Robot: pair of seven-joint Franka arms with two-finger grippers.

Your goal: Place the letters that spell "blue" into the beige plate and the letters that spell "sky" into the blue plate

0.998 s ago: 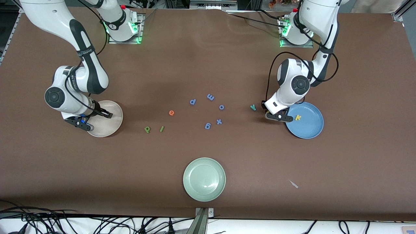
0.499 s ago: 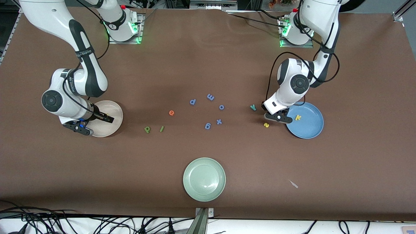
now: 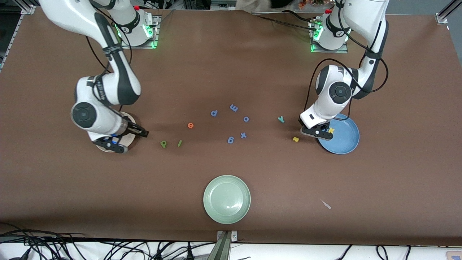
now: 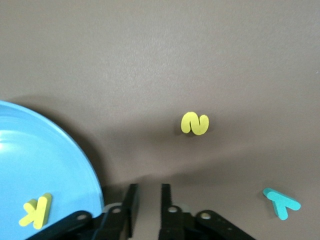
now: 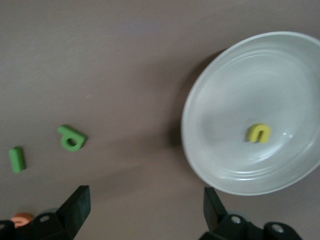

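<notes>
The dark green b sits between the beige plate and the light green l, and my right gripper should go to it next and close on its round loop [image 3: 163, 143] [image 5: 73, 144].
The beige plate [image 3: 129, 120] [image 5: 280, 90] holds the yellow u [image 5: 258, 133]; the right arm hides most of it in the front view. My right gripper [image 3: 126, 139] [image 5: 145, 210] hangs wide open and empty over bare table between that plate and the dark green b [image 3: 163, 144] [image 5: 71, 138]. The light green l [image 3: 179, 143] [image 5: 16, 159] and orange e [image 3: 190, 125] lie close by. The blue plate [image 3: 343, 142] [image 4: 50, 165] holds the yellow k [image 3: 331, 130] [image 4: 36, 211]. My left gripper [image 3: 317, 133] [image 4: 148, 200] sits at its rim, slightly open and empty. The yellow s [image 3: 295, 139] [image 4: 194, 123] and teal y [image 3: 281, 119] [image 4: 281, 203] lie on the table.
Several periwinkle-blue letters [image 3: 230, 139] are scattered mid-table between the two plates. A pale green plate [image 3: 226, 199] sits nearest the front camera. A small pale scrap [image 3: 326, 204] lies toward the left arm's end.
The right gripper opened, left the u in the beige plate and moved toward the b. The yellow s came out of the left gripper onto the table beside the blue plate.
</notes>
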